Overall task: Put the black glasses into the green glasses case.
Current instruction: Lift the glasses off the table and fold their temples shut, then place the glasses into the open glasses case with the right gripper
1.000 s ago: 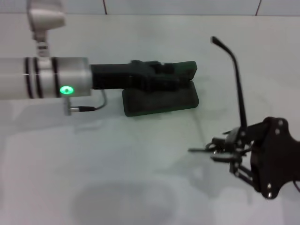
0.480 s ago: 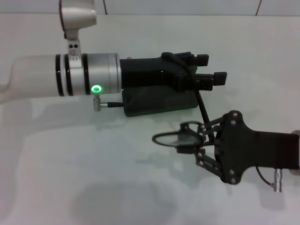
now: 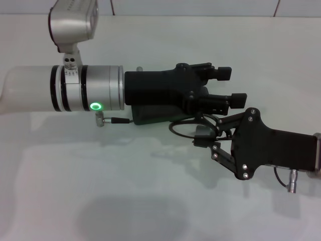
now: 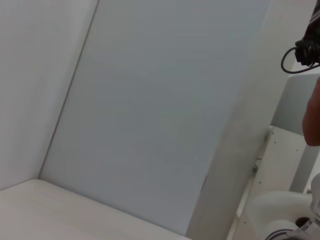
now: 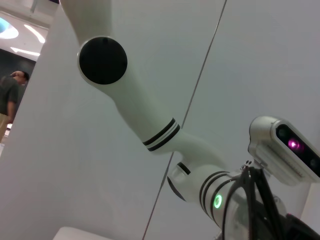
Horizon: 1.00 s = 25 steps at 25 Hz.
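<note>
My right gripper is to let go of the black glasses in the front half of the green glasses case (image 3: 171, 106), which is below my left gripper.
My right gripper (image 3: 203, 135) is shut on the black glasses (image 3: 183, 128). It holds them just in front of the green glasses case (image 3: 150, 115), with one round lens sticking out toward the left. The case is mostly hidden under my left gripper (image 3: 228, 86), so I cannot tell how its lid stands. The left gripper reaches across above the case and its fingers are open with nothing between them. In the left wrist view the black glasses (image 4: 296, 54) show as a small loop in a corner. In the right wrist view thin black temple arms (image 5: 260, 200) cross in front of the left arm (image 5: 150, 125).
The white table (image 3: 100, 191) lies bare in front and to the left. The left arm's silver wrist (image 3: 85, 90), with its green light, spans the left half of the head view. A cable plug (image 3: 293, 187) hangs under the right wrist.
My right gripper has carried the glasses down and back toward the case, close under the left gripper's fingers. The left arm shifted right and still covers the case.
</note>
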Motion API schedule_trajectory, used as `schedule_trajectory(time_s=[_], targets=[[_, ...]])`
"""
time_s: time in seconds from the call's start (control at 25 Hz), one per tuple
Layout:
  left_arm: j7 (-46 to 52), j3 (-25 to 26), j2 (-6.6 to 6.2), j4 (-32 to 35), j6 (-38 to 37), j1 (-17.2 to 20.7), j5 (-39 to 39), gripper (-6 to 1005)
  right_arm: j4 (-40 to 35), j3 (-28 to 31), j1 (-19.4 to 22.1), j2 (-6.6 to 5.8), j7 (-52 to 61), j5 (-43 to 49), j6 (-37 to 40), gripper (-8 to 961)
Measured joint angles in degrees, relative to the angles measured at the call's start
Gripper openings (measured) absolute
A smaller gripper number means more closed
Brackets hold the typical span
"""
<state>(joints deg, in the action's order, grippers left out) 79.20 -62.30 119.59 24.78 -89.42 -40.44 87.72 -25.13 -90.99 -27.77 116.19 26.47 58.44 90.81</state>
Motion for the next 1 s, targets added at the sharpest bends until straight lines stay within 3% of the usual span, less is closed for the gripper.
schedule_trajectory(time_s=[0.28,0.68,0.88,1.0], targets=[[-0.97,1.72,0.06,-0.09,1.12,0.57,-1.25,888,-0.01,-0.26,0.28,-0.03,-0.06,0.04,-0.79,115],[-3.81,15.43,-0.11,0.01,2.46,5.28,-3.28,888,-2.22,-0.4,1.01,-0.27,-0.47,0.39,-6.56,115],[-5.3,18.97,-0.25,0.03,2.83,6.9,-3.31,888,-12.74,-1.16,3.21,-0.07,-0.82,3.06,-18.42,118],[-5.32,19.77,-0.43,0.08,3.49,7.51,-3.34,888,-22.48,-5.94,5.84,-0.17,-0.24,4.23,-30.02,120]])
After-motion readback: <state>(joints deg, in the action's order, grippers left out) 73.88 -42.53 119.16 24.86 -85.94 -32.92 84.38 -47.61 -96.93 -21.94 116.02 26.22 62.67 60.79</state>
